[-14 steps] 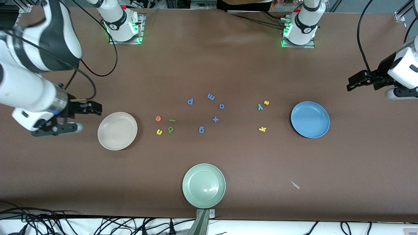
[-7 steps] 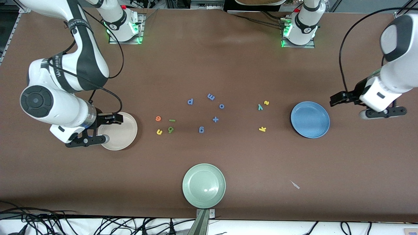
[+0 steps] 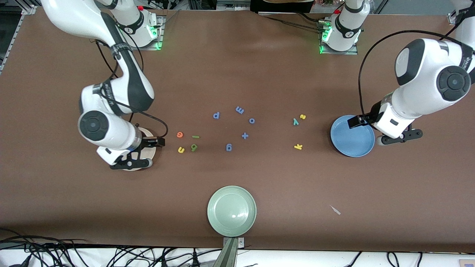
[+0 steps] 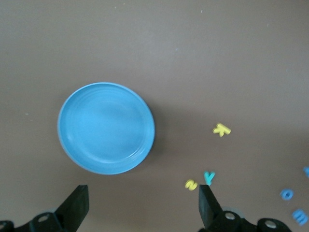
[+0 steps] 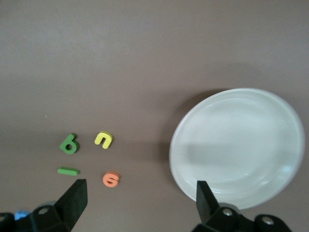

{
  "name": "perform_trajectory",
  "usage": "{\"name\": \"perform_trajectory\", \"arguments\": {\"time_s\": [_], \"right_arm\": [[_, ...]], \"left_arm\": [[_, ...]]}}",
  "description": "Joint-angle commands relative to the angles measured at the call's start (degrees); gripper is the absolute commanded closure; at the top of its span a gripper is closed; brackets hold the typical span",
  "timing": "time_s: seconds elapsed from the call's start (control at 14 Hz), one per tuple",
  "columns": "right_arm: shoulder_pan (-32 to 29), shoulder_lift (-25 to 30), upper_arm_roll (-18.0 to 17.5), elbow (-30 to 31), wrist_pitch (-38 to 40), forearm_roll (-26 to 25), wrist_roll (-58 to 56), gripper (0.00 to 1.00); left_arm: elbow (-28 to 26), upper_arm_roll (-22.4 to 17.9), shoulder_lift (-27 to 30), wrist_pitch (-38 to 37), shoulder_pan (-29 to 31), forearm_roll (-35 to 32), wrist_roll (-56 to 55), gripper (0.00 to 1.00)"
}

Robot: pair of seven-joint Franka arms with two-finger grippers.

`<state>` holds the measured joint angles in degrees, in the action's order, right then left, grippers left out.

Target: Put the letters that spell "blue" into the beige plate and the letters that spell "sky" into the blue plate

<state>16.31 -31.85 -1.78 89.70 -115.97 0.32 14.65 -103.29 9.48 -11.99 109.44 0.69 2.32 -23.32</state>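
Note:
The orange e (image 3: 180, 134) (image 5: 111, 179) near the green l is next for my right gripper, which should go to it and close on the letter's sides.
The orange e (image 3: 180, 134), green l (image 3: 195, 137), yellow u (image 3: 181, 150) and green b (image 3: 193, 147) lie on the table beside the beige plate (image 3: 147, 132). My right gripper (image 3: 130, 162) hangs open and empty over that plate and hides most of it. The right wrist view shows the beige plate (image 5: 241, 145), e (image 5: 111, 179) and my right gripper (image 5: 140, 203). Yellow s (image 3: 302, 116), teal y (image 3: 295, 121) and yellow k (image 3: 298, 147) lie beside the blue plate (image 3: 350, 137). My left gripper (image 3: 399, 138) (image 4: 142, 208) hangs open, empty, over that plate's (image 4: 106, 128) outer rim.
Several blue letters and a plus sign (image 3: 244, 135) lie mid-table between the two letter groups. A pale green plate (image 3: 231, 211) sits near the table's front edge. A small white scrap (image 3: 336, 210) lies nearer the camera than the blue plate.
Both arms swung inward from the table's ends. The right gripper came over the beige plate, the left gripper to the blue plate's rim. Both stayed open; no letter moved.

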Motion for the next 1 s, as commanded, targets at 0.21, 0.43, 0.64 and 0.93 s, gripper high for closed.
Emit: {"name": "perform_trajectory", "arguments": {"time_s": [0.21, 0.43, 0.64, 0.93], "right_arm": [[0.3, 4.2, -2.8, 16.1, -14.0, 0.9, 7.8, 0.00], [0.4, 5.4, -4.3, 23.0, -21.0, 0.9, 12.4, 0.00], [0.6, 4.7, -4.5, 23.2, -23.1, 0.6, 12.6, 0.00], [1.8, 2.3, -4.4, 24.4, -28.2, 0.6, 13.2, 0.01]], "left_arm": [[0.2, 2.3, -6.5, 7.1, -2.1, -1.4, -19.7, 0.00], [-0.3, 2.2, -10.4, 12.5, -4.3, -1.6, -32.4, 0.00], [-0.1, 2.3, -13.8, 17.0, -5.7, -1.5, -42.4, 0.00], [0.6, 2.1, -18.8, 23.3, -7.7, -1.6, -55.1, 0.06]]}}
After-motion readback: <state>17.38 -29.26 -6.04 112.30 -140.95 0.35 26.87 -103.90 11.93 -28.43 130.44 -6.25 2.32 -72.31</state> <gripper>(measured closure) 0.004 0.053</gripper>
